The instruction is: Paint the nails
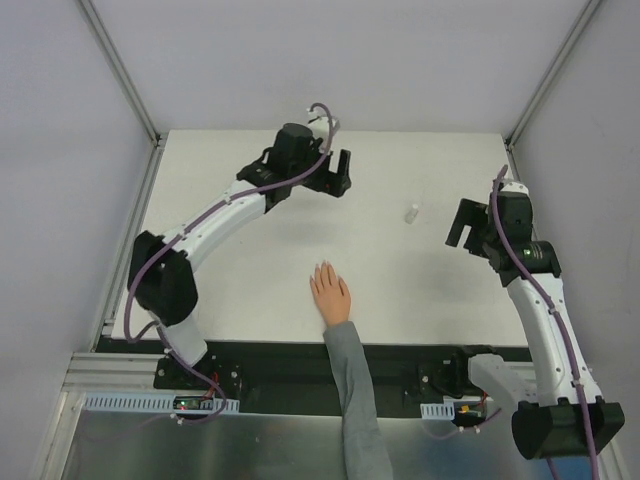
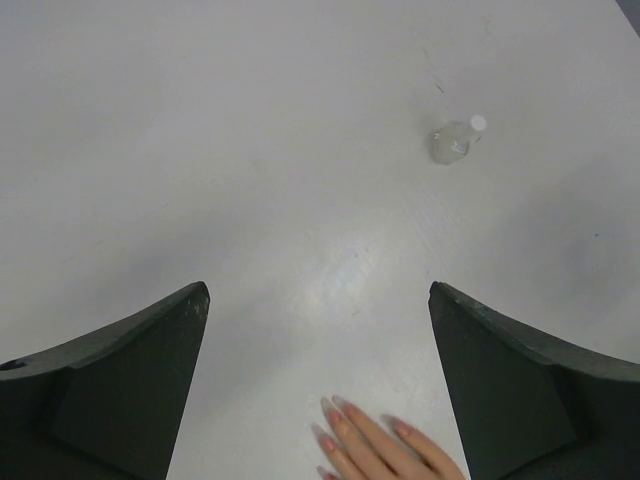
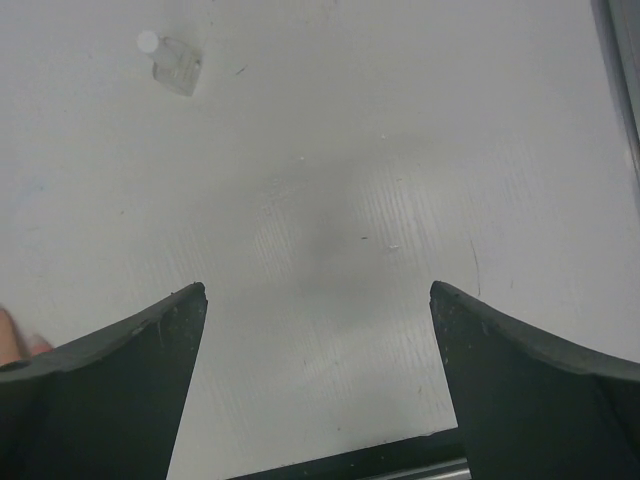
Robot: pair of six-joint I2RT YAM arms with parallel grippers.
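Note:
The small clear bottle has the polish the nails need, so my left gripper goes to it next and closes on the bottle's white cap (image 1: 415,206) (image 2: 478,123).
A pale peach-pink hand (image 1: 330,294) in a grey sleeve (image 1: 350,390) lies flat on the white table, fingers together, at the near middle. Its nails (image 2: 345,410) show pinkish at the fingertips at the bottom of the left wrist view, just below the gap between the jaws. My left gripper (image 1: 333,187) hangs open at the far middle of the table, well beyond the hand, holding nothing. My right gripper (image 1: 466,238) is open and empty at the right. A sliver of the hand (image 3: 12,338) shows at the left edge of the right wrist view.
A small clear bottle with a white cap (image 1: 411,212) stands on the table (image 1: 250,290) between the two grippers, also visible as the bottle (image 2: 455,140) and the bottle (image 3: 172,65). The table's dark near edge (image 3: 330,462) runs below the right gripper. Metal frame rails (image 1: 130,90) border the sides.

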